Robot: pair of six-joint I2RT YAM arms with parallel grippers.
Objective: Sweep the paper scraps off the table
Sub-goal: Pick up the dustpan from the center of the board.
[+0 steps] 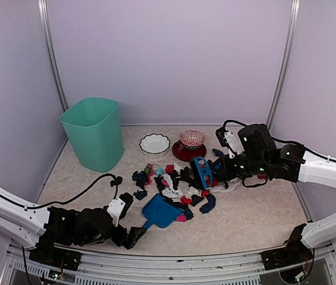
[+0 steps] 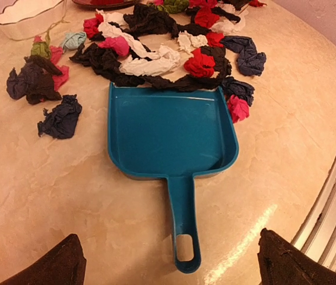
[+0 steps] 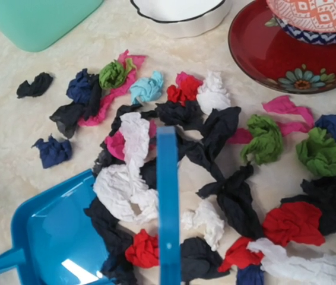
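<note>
My left fingers are beside the dustpan handle's loose end; I will reach forward and grip the handle [image 2: 181, 191] beside the dustpan's tray before lifting.
Paper scraps [image 1: 174, 184] lie in a loose heap mid-table, mostly black with red, pink, white, blue and green wads [image 3: 215, 148]. A blue dustpan [image 2: 171, 136] rests flat on the table [image 1: 257, 219], its mouth against the heap [image 2: 156, 59] and its handle [image 2: 183, 231] pointing at my left gripper [image 2: 177, 267]. That gripper is open wide, with one finger on each side of the handle's end and touching nothing. My right gripper [image 1: 218, 172] is shut on a small blue hand brush [image 1: 203, 172]. The brush [image 3: 168, 202] stands over the scraps by the dustpan's mouth [image 3: 49, 231].
A mint-green bin [image 1: 94, 133] stands at the back left. A white scalloped bowl [image 1: 155, 144] and a red plate [image 1: 180, 154] carrying a patterned bowl [image 1: 192, 138] sit just behind the heap. Loose dark scraps [image 2: 58, 116] lie left of the dustpan. The metal front rail [image 1: 174, 261] runs along the near edge.
</note>
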